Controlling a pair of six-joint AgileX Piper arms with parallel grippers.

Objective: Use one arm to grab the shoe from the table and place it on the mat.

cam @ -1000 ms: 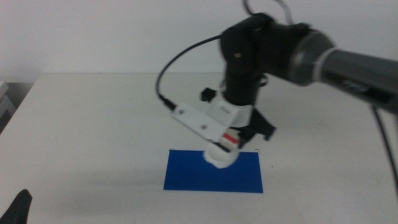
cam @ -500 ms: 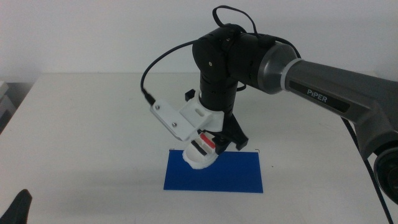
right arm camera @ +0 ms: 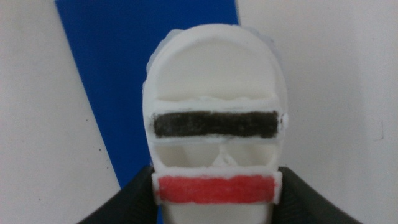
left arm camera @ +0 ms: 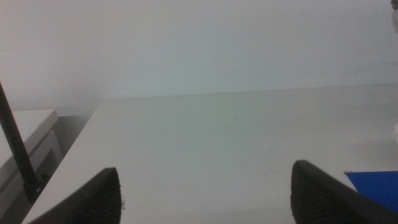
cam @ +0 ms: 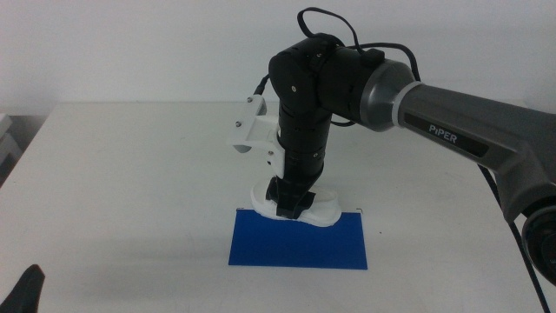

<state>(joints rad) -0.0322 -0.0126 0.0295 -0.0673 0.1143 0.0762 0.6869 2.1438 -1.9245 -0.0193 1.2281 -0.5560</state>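
The robot's right gripper should release the white shoe on the middle of the dark-blue mat (cam: 296,231), just in from the mat's far edge. The shoe is now held in the air, half over the mat.
The right arm (cam: 452,122) reaches in from the right and points straight down. Its gripper (cam: 289,202) is shut on the white shoe (cam: 321,211), which hangs low in the air over the far edge of the dark-blue mat (cam: 300,243). In the right wrist view the shoe (right arm camera: 214,93) fills the centre with its black and red straps. The jaws clasp its sides. It hangs half over the mat (right arm camera: 118,74) and half over the white table (right arm camera: 336,93). The left gripper (left arm camera: 208,196) is open and empty at the table's near left; its tip (cam: 26,291) shows in the middle view.
The white table (cam: 130,174) stretches wide to the left of the mat. The left wrist view shows a corner of the mat (left arm camera: 376,186) and a black cable (left arm camera: 18,155) by the table's side edge.
The right arm has rotated its wrist and lowered the shoe from a tilted hold above the mat down towards the mat's far edge.
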